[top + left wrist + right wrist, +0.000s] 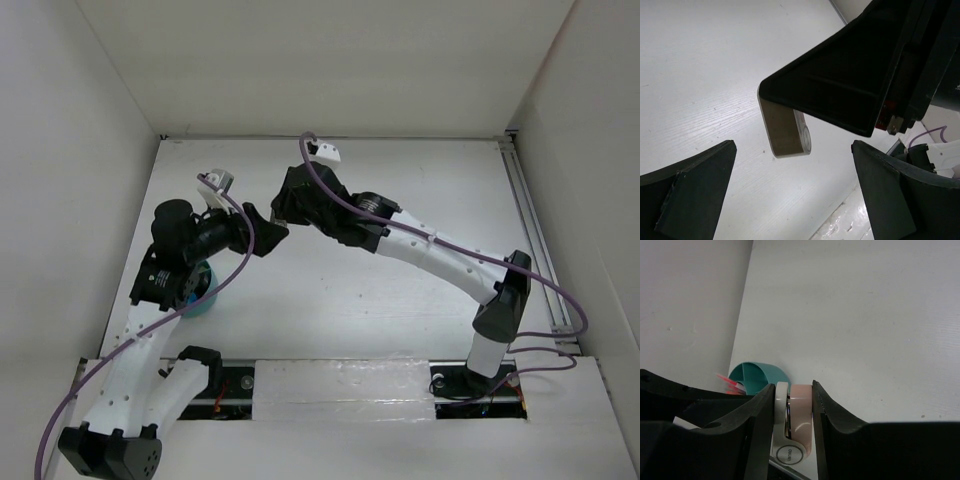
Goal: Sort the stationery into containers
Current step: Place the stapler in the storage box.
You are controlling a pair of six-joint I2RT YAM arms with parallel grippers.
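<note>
My left gripper needs to move in square and grip the stapler's lower end (789, 146) before my right gripper opens, since the stapler hangs at a slant beyond my left gripper's fingers.
My right gripper (794, 390) is shut on the pinkish-beige stapler (801, 415), which has a white side with a round logo. The left wrist view shows the stapler (787, 131) hanging below the right gripper's black finger (840, 85), above the white table. My left gripper (793, 147) is wide open just below it, one finger on each side, touching nothing. From above, the two grippers meet tip to tip: left gripper (262, 228), right gripper (281, 210). The stapler is mostly hidden there. The teal cup (757, 376) (203, 300) holds red-pink stationery tips (729, 384) and sits under my left arm.
White walls enclose the table on the left, back and right. The left wall (690, 305) stands close behind the cup. A shiny strip (340, 385) runs along the near edge between the arm bases. Purple cables (400, 225) loop along both arms.
</note>
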